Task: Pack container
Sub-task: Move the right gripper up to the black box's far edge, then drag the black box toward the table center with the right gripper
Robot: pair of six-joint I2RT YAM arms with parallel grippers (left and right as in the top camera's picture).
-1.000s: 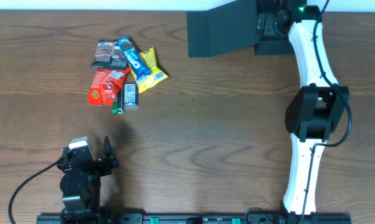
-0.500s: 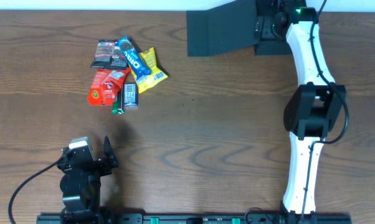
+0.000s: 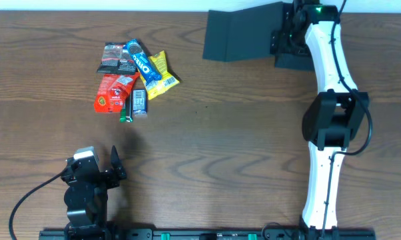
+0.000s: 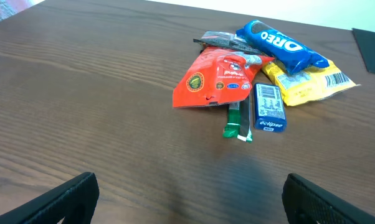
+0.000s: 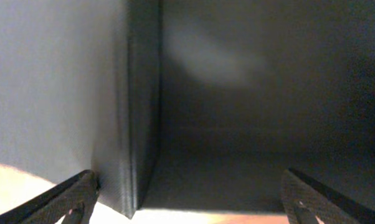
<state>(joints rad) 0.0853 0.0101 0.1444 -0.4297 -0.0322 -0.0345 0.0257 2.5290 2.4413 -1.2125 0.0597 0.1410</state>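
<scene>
My right gripper will next grab the container by the edge of its near side (image 3: 304,69) (image 5: 231,208), around the corner from the flap lid.
The container (image 3: 244,37) is a dark matte box at the table's far edge with its flap lid tilted open. My right gripper (image 3: 285,33) is open at the container's left side, by the flap; the right wrist view looks into its dark inside (image 5: 237,112), the fingers (image 5: 187,208) spread wide. A pile of snack packets lies at the left: a blue Oreo pack (image 3: 139,59), a red packet (image 3: 114,92), a yellow packet (image 3: 162,75), a black packet (image 3: 114,57), and a gum pack (image 3: 140,101). My left gripper (image 3: 104,167) is open and empty near the front edge, well short of the packets (image 4: 222,78).
A small green stick (image 4: 231,121) lies beside the gum pack (image 4: 270,107). The right arm (image 3: 330,120) stretches from the front edge to the container.
The container's flap and near end have shifted right and tilted as the right gripper moved at its right end. The left arm and packets have not moved.
</scene>
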